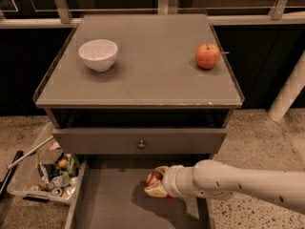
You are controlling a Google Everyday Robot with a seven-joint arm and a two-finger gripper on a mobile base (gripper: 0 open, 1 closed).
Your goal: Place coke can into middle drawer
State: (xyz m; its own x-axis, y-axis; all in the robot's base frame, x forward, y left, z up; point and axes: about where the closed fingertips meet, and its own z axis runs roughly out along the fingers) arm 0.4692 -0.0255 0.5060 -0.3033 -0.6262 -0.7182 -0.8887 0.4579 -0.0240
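Observation:
My gripper is going to release the coke can on the bottom of the middle drawer, just below the round knob (147,186).
The middle drawer (114,204) is pulled out at the bottom of the view, a wide grey tray with low side walls. My gripper (155,185) reaches in from the right on a white arm and hangs just over the drawer's right half. It is shut on the coke can (153,178), of which only a red patch shows between the fingers. The can sits low over the drawer floor; I cannot tell whether it touches.
On the cabinet top (147,80) stand a white bowl (98,54) at the left and a red-orange apple (208,56) at the right. A closed drawer front with a round knob (141,144) sits above the open drawer. A clear bin of clutter (43,175) lies on the floor at the left.

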